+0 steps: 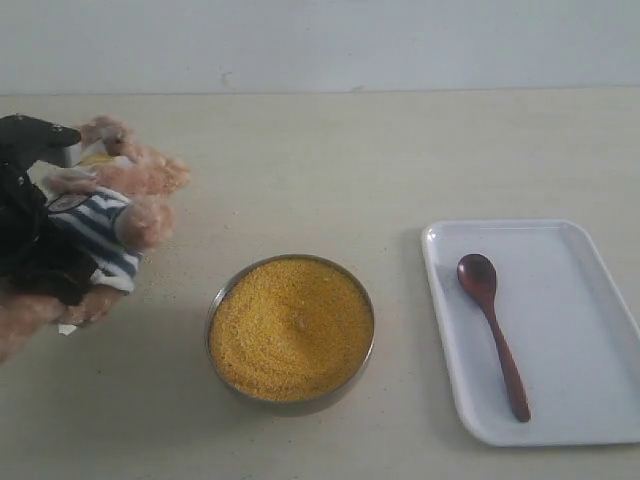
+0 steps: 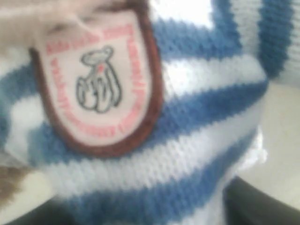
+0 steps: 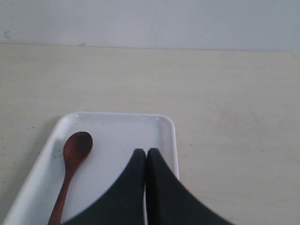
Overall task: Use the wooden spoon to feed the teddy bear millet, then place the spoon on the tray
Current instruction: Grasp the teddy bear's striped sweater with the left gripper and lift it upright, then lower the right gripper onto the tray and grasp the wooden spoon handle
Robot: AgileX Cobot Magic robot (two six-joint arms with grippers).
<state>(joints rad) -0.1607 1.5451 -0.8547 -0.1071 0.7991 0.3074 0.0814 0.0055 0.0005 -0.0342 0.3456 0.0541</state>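
The middle of the handle [image 1: 500,349] [image 3: 61,198] of the wooden spoon in the white tray is the next place my right gripper needs to go to and close on.
At the far left my left gripper [image 1: 45,215] is shut on the teddy bear [image 1: 105,225], holding it off the table by its striped body. The left wrist view is filled by its blue-and-white shirt [image 2: 201,112] and round chest badge [image 2: 98,84]. Millet [image 1: 291,328] is heaped in a round metal bowl [image 1: 213,318] in the middle. The wooden spoon [image 1: 492,330] lies in the white tray [image 1: 575,330] at the right, bowl end away from the front edge. My right gripper [image 3: 146,153] hangs shut and empty in front of the tray [image 3: 122,133], short of the spoon [image 3: 71,168], and is out of the exterior view.
The table is a pale beige surface meeting a white wall [image 1: 320,40] at the back. The bowl stands between the bear and the tray, a short gap from each.
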